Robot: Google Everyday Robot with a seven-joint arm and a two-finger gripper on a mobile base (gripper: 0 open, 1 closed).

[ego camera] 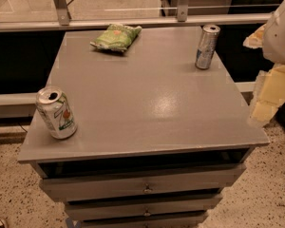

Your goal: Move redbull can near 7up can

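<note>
The next move for my gripper is to go to the redbull can's upper half (209, 38), slightly below the can's top rim, and close there.
The redbull can (207, 47), slim and silver with blue panels, stands upright near the back right corner of the grey cabinet top (147, 99). The 7up can (57, 113), wider and white with green markings and an open top, stands upright near the front left edge. The two cans are far apart, on opposite sides of the top. My gripper (270, 95) shows as pale yellow parts at the right edge of the view, beside the cabinet's right side and to the right of the redbull can. It touches nothing.
A green snack bag (116, 36) lies at the back of the top, left of the middle. The cabinet has drawers (145, 186) below its front edge. A metal rail (133, 21) runs behind it. Speckled floor lies around it.
</note>
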